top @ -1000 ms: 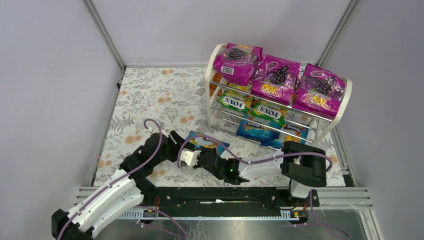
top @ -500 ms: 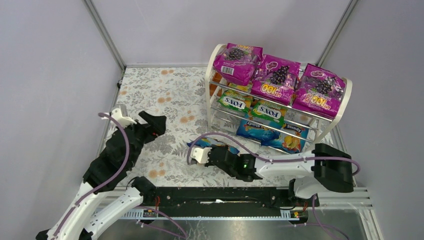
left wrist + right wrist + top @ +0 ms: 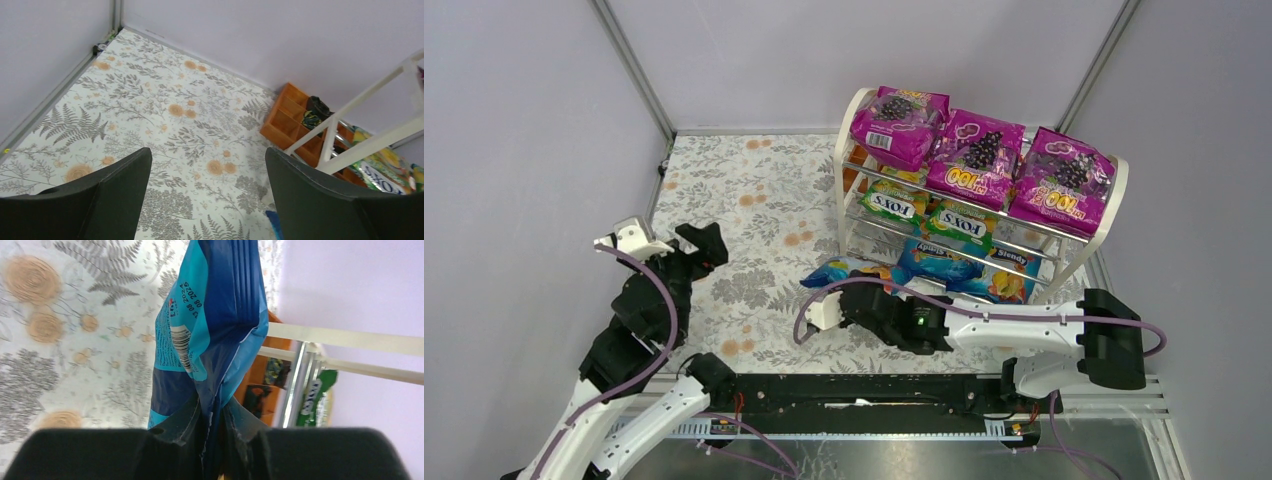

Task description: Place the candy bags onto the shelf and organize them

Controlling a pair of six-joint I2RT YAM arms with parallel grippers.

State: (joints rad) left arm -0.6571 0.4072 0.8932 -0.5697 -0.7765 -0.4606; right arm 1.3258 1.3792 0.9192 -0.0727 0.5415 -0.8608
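Note:
My right gripper should set the blue Slendy bag down on the bottom level (image 3: 887, 228), close to the orange compartment box.
My right gripper (image 3: 864, 297) is shut on the edge of a blue Slendy candy bag (image 3: 842, 270), held just above the floral mat left of the shelf (image 3: 847, 118); the bag fills the right wrist view (image 3: 210, 325), pinched between the fingers (image 3: 186, 425). The shelf carries three magenta grape bags (image 3: 976, 155) on top, two green FOX'S bags (image 3: 959, 224) on the middle tier and two blue Slendy bags (image 3: 964, 262) on the bottom. My left gripper (image 3: 704, 245) is open and empty at the left, over the mat (image 3: 208, 150).
An orange compartment box (image 3: 295, 122) sits behind the shelf's white left end panel (image 3: 350, 120). The floral mat (image 3: 744, 190) covers the floor between grey walls. A metal rail (image 3: 874, 385) runs along the near edge.
My left arm has drawn back to the left and up, away from the blue bag. My right gripper has carried the blue bag right, toward the shelf's bottom tier.

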